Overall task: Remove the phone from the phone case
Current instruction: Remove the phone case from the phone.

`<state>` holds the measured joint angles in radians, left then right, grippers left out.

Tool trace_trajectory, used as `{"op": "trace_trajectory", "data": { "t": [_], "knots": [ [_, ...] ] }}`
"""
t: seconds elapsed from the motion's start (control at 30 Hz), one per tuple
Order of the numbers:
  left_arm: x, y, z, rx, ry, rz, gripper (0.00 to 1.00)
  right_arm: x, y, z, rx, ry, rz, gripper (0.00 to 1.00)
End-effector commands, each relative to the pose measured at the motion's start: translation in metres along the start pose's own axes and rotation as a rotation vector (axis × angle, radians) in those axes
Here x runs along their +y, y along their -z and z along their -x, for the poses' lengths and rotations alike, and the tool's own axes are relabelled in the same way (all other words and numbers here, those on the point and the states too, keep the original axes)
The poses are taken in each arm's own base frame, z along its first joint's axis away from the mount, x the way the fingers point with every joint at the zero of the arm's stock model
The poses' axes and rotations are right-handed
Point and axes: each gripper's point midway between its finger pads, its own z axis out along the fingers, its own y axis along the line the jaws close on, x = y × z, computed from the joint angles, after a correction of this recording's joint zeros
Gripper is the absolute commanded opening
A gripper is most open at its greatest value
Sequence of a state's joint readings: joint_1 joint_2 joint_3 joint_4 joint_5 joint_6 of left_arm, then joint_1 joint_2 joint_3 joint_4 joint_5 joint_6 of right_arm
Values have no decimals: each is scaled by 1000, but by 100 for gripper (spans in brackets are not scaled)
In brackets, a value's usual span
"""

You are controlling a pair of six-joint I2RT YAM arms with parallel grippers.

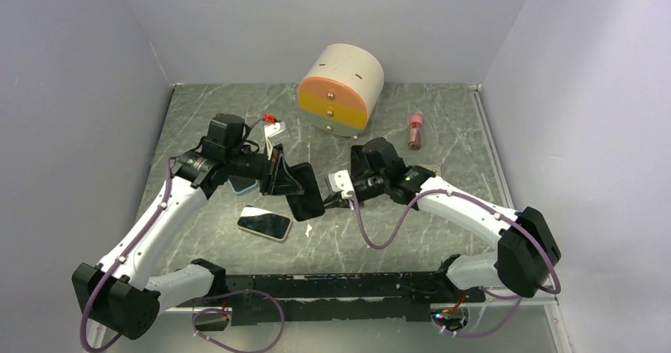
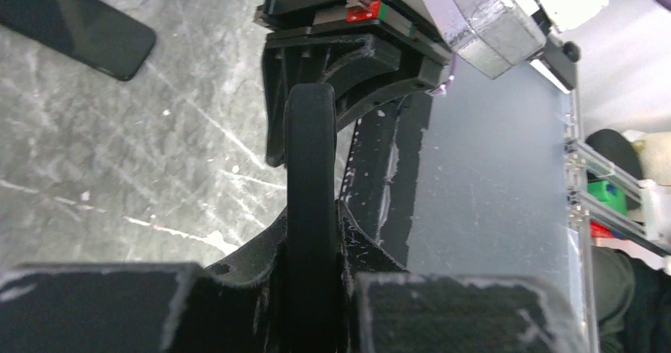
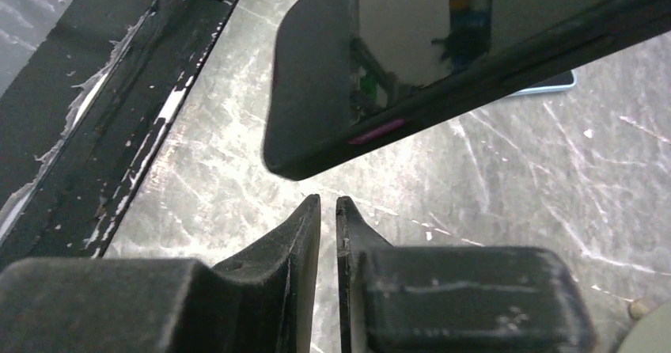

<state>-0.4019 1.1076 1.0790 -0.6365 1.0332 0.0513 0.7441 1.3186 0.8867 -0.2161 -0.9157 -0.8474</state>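
The dark case wraps around the phone's lower corner and the robot's right gripper is shut short of it, so it should open, pinch the case's rim (image 3: 328, 157) and peel it down.
A black phone in a dark case (image 1: 305, 191) is held off the table, tilted, in my left gripper (image 1: 278, 175). In the left wrist view I see it edge-on (image 2: 310, 171), clamped between my two fingers. In the right wrist view its glossy screen, thick dark rim and a pink side button (image 3: 396, 60) hang just above my right gripper (image 3: 327, 204). My right gripper (image 1: 328, 199) is shut with only a thin slit between the fingertips, holds nothing, and sits just short of the phone's lower corner.
A second phone (image 1: 265, 223) lies flat on the table in front of the left arm, with a small white scrap (image 1: 308, 229) beside it. A light blue flat item (image 1: 241, 185) lies under the left arm. A round drawer unit (image 1: 340, 89) and a red bottle (image 1: 415, 131) stand at the back.
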Motion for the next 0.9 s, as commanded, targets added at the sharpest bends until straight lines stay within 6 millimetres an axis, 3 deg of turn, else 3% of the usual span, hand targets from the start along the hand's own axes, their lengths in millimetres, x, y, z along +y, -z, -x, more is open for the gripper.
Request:
{"op": "trace_trajectory", "data": {
  "t": [0.0,0.17,0.33,0.6,0.87],
  "knots": [
    [-3,11,17,-45,-139,69,3,7,3,13,-32,15,35,23],
    [-4,10,15,-48,-160,76,3,12,2,31,-117,-35,61,41],
    [-10,11,17,-66,-177,54,3,6,-1,42,-174,-71,47,50],
    [-9,9,16,-66,-172,44,2,6,-2,48,-199,-97,67,45],
    [-17,8,18,-78,-168,-2,2,6,-4,44,-186,-90,82,33]
  ]
}}
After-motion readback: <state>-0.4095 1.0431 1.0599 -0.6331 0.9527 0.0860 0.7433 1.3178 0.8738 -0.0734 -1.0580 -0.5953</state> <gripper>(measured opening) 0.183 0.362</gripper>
